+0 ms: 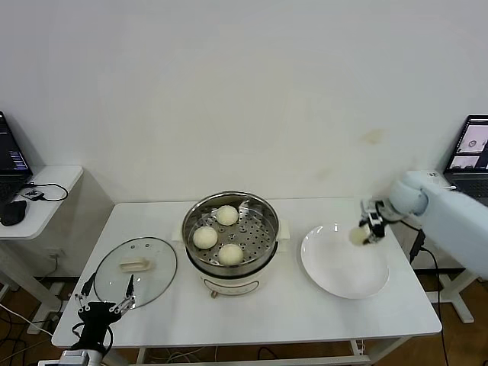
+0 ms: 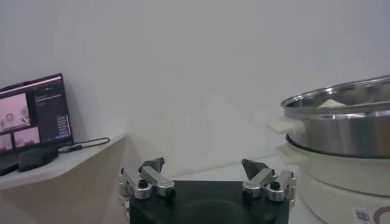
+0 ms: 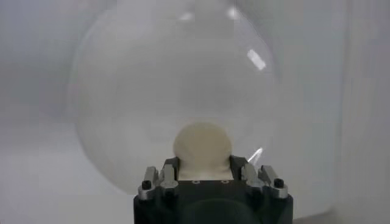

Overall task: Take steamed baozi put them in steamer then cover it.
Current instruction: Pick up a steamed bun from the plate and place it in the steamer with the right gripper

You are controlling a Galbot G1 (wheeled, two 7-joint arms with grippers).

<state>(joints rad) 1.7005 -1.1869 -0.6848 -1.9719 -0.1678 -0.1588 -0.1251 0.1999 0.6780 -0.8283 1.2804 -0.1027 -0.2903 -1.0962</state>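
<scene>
The robot's right gripper will release the baozi, now held above the white plate, on the bare part of the steamer's tray (image 1: 250, 228) closest to the white plate.
The steel steamer (image 1: 192, 221) on its cream base stands mid-table, with three off-white baozi on its perforated tray: one at the back (image 1: 227, 215), one at the left (image 1: 204, 237), one at the front (image 1: 230, 254). My right gripper (image 1: 366, 232) is shut on the fourth baozi (image 1: 358, 236) and holds it above the white plate (image 1: 343, 271); the wrist view shows that baozi (image 3: 202, 146) between the jaws over the plate (image 3: 122, 91). The glass cover (image 1: 136, 271) lies flat left of the steamer. My left gripper (image 1: 104, 305) is open and empty at the table's front left; in its wrist view the steamer (image 2: 341, 125) stands off to one side.
A side table (image 1: 46, 183) with a laptop, mouse and cable stands at the far left. Another laptop (image 1: 473, 145) is at the far right. The white wall is close behind the table.
</scene>
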